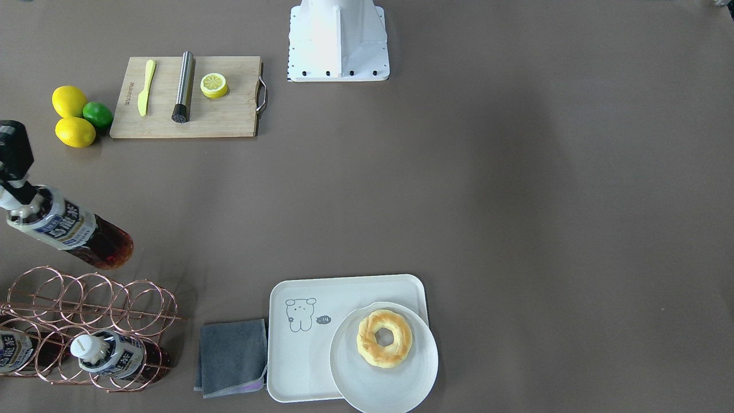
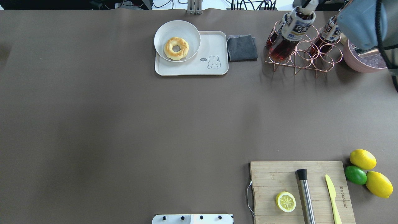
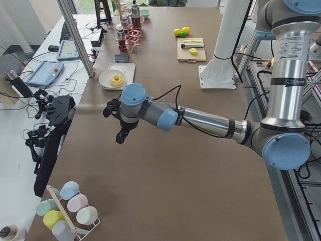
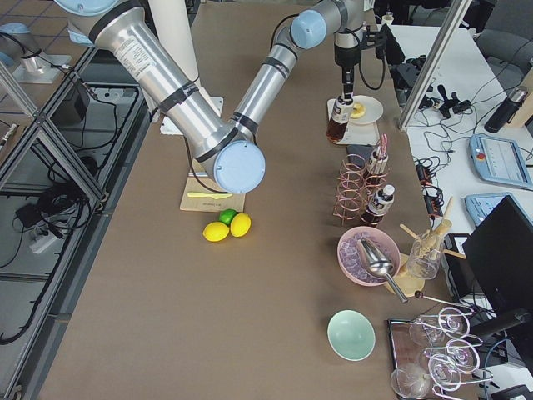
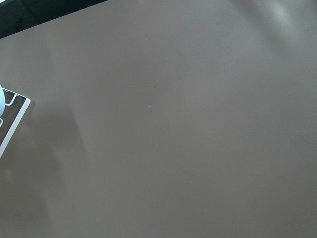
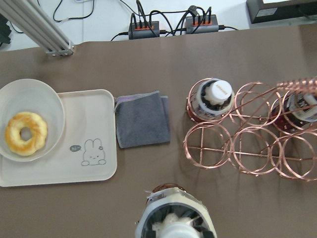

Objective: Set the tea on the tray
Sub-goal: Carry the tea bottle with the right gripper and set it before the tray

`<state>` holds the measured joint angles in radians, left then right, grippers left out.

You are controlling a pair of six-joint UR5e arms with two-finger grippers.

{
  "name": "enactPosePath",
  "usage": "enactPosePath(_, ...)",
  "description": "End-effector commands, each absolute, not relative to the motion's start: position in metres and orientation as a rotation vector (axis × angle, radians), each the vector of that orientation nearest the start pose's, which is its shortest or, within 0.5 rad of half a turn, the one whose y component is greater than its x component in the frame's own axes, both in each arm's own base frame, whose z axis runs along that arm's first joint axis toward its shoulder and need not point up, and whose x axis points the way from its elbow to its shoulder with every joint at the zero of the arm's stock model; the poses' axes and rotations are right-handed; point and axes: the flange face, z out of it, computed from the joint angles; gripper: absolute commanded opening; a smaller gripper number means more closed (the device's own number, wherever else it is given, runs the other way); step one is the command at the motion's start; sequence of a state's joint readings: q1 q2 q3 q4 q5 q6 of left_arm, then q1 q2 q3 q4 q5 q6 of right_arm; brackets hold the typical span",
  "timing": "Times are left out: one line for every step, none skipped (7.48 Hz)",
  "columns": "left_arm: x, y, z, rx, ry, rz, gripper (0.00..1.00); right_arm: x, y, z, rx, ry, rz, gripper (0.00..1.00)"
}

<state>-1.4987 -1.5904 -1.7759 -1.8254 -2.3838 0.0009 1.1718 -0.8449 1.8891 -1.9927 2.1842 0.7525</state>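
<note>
Next, my right gripper sets the tea bottle down on the bare table (image 1: 358, 215) (image 6: 53, 231) between the tray and the robot's base.
My right gripper (image 1: 19, 198) is shut on the white cap of a tea bottle (image 1: 71, 229) and holds it upright in the air beside the copper wire rack (image 1: 92, 310). The held bottle also shows in the overhead view (image 2: 290, 34) and at the bottom of the right wrist view (image 6: 173, 218). Two more tea bottles (image 6: 213, 96) (image 6: 302, 104) sit in the rack. The off-white tray (image 1: 298, 361) with a line-drawn animal lies beyond a grey cloth, well apart from the bottle. My left gripper (image 3: 120, 128) hangs over bare table far away; I cannot tell whether it is open.
A round white plate with a doughnut (image 1: 384, 338) covers one end of the tray. The grey folded cloth (image 1: 232, 355) lies between tray and rack. A pink bowl (image 2: 363, 59) stands beside the rack. A cutting board (image 1: 186, 97), lemons and a lime (image 1: 97, 113) lie near the robot's base.
</note>
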Motion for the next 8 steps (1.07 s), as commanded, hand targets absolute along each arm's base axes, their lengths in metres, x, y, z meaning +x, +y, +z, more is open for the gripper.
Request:
enactPosePath(-0.024,-0.514,0.513,0.421,0.817,0.248,1.00,-0.287,-0.566,0.073,0.106,-0.857,0.159,0.00)
enactPosePath(-0.023,-0.513,0.512,0.421,0.819,0.249,1.00,-0.338,-0.551,0.057,0.094,-0.831,0.174,0.00)
enactPosePath(-0.021,-0.514,0.512,0.418,0.821,0.251,1.00,-0.376,-0.534,0.051,0.081,-0.810,0.191,0.00)
enactPosePath(-0.021,-0.514,0.507,0.417,0.823,0.234,1.00,-0.407,-0.513,0.050,0.068,-0.807,0.182,0.00)
enactPosePath(-0.021,-0.512,0.504,0.420,0.827,0.227,1.00,-0.431,-0.501,0.047,0.083,-0.827,0.193,0.00)
enactPosePath(-0.020,-0.512,0.503,0.419,0.830,0.229,1.00,-0.454,-0.502,0.053,0.072,-0.836,0.210,0.00)
enactPosePath(-0.020,-0.512,0.504,0.417,0.833,0.229,1.00,-0.469,-0.502,0.056,0.071,-0.837,0.219,0.00)
enactPosePath(-0.020,-0.512,0.504,0.417,0.833,0.229,1.00,-0.482,-0.500,0.059,0.081,-0.834,0.216,0.00)
